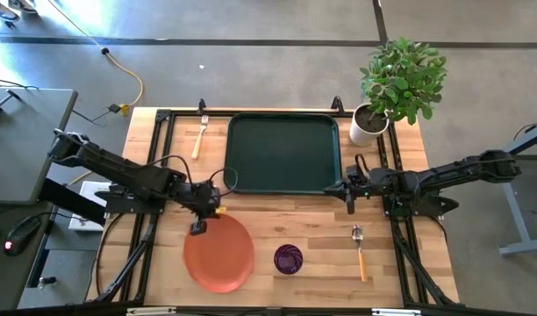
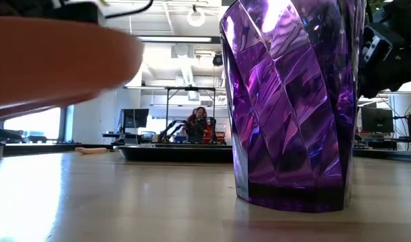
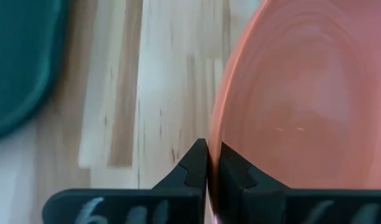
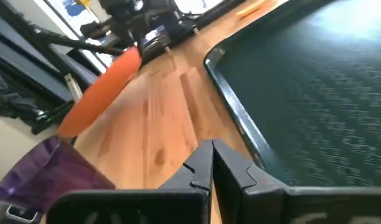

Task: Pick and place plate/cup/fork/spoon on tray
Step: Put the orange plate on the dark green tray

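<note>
Next, the left gripper releases the orange-red plate on the middle of the dark green tray (image 1: 282,149).
The orange-red plate (image 1: 220,254) is at the table's near middle, tilted and held by my left gripper (image 1: 198,225); it also shows in the right wrist view (image 4: 103,87). The dark purple cup (image 1: 288,259) stands upright on the table just right of the plate. The spoon (image 1: 361,254) lies on the table right of the cup. The fork (image 1: 199,136) lies on the table left of the dark green tray (image 1: 283,154). My right gripper (image 1: 348,195) is shut and empty, above the table beside the tray's near right corner. My left gripper pinches the plate's rim (image 3: 216,149) at its far left edge, one finger on the plate's upper face and one on its underside. The fingers come slanting down from the far left. The plate tilts, held edge highest; in the low view (image 2: 51,60) it is clear of the table.
A potted plant (image 1: 396,83) stands at the far right corner, beside the tray. Black rails run along the table's left and right sides. Bare wood lies between the tray's near rim and the plate and cup.
</note>
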You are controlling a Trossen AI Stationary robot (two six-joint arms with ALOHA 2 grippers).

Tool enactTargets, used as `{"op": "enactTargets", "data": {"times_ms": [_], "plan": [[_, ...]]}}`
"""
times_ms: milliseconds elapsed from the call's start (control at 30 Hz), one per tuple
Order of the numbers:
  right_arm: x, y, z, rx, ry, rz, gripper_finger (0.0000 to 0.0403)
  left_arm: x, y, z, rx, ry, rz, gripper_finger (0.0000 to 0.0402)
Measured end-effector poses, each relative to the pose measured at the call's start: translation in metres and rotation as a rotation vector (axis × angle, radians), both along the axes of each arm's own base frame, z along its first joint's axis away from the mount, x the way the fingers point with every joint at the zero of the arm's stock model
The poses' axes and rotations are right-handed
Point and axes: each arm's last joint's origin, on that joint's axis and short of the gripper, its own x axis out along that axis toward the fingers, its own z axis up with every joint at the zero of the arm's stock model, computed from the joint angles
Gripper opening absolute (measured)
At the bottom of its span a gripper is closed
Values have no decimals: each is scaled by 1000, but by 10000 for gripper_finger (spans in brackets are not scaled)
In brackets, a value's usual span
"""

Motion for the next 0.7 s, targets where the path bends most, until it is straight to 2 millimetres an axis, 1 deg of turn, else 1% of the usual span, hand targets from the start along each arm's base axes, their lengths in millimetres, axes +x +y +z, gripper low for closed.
{"op": "enactTargets", "data": {"times_ms": [133,233,400,533,633,700], "plan": [[0,-1,0,-11,0,-23,0,10,4,17,16,-86,27,4],[0,-1,0,-50,1,-12,0,16,8,27,18,-137,58,3],[0,-3,1,-85,-7,-67,0,25,21,40,104,-242,161,3],[1,-5,6,-128,-51,-138,0,34,42,53,193,-370,317,3],[2,-5,11,-170,-99,-144,0,41,66,65,279,-502,477,4],[2,-4,14,-181,-130,-120,0,45,85,70,299,-565,559,5]]}}
